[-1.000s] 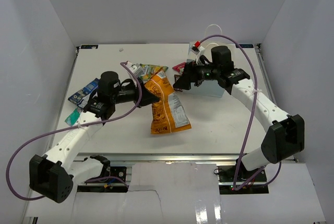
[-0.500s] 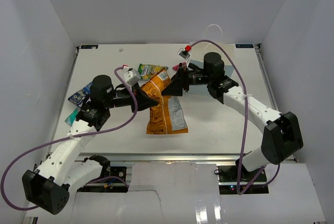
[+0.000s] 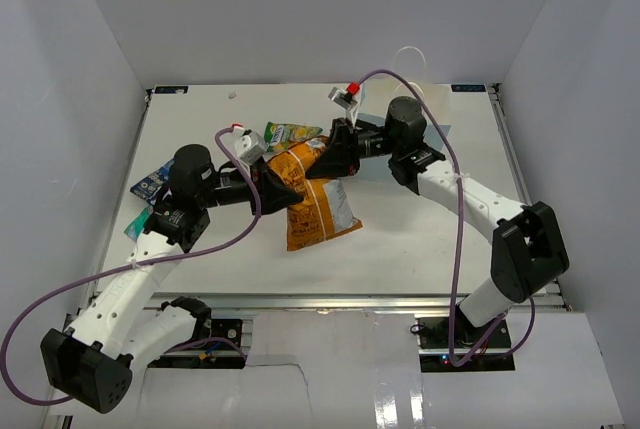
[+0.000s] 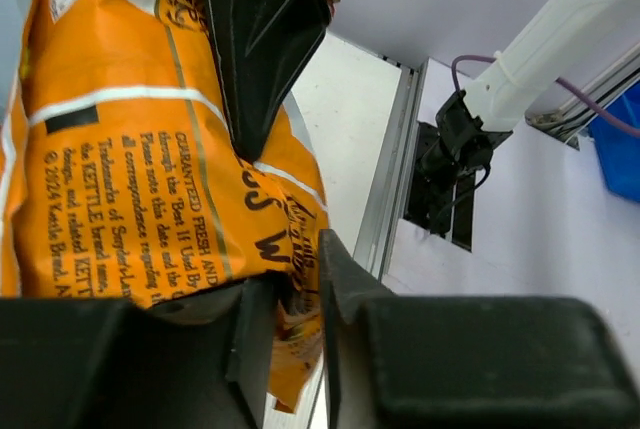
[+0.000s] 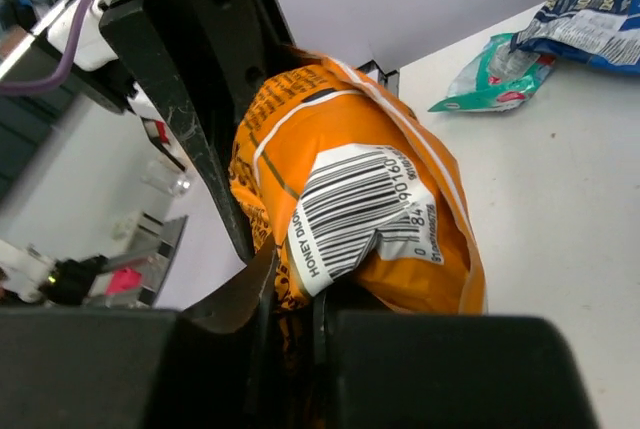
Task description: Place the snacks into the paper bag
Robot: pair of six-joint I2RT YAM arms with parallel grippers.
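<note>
My right gripper is going to let go of the large orange chip bag inside the paper bag (image 3: 408, 106), at a spot below the paper bag's white cord handle.
The large orange chip bag (image 3: 318, 207) hangs between both arms above the table's middle. My right gripper (image 3: 327, 157) is shut on its barcode end (image 5: 350, 199), the foil pinched flat between the fingers (image 5: 298, 287). My left gripper (image 3: 284, 192) stands slightly open, and a crumpled edge of the bag (image 4: 120, 169) lies loosely in the gap (image 4: 297, 284). Of the paper bag, a white cord handle (image 3: 408, 52) and part of the pale body show behind the right arm. A green candy bag (image 3: 290, 133) lies just beyond the chip bag.
A blue packet (image 3: 150, 182) and a teal packet (image 3: 138, 224) lie at the table's left edge, the same blue packet (image 5: 590, 19) and teal packet (image 5: 495, 74) showing in the right wrist view. Purple cables loop over both arms. White walls enclose the table.
The right gripper reached left and closed on the chip bag's upper end. The left jaws, which had been gripping the bag, have parted a little. The bag has shifted slightly.
</note>
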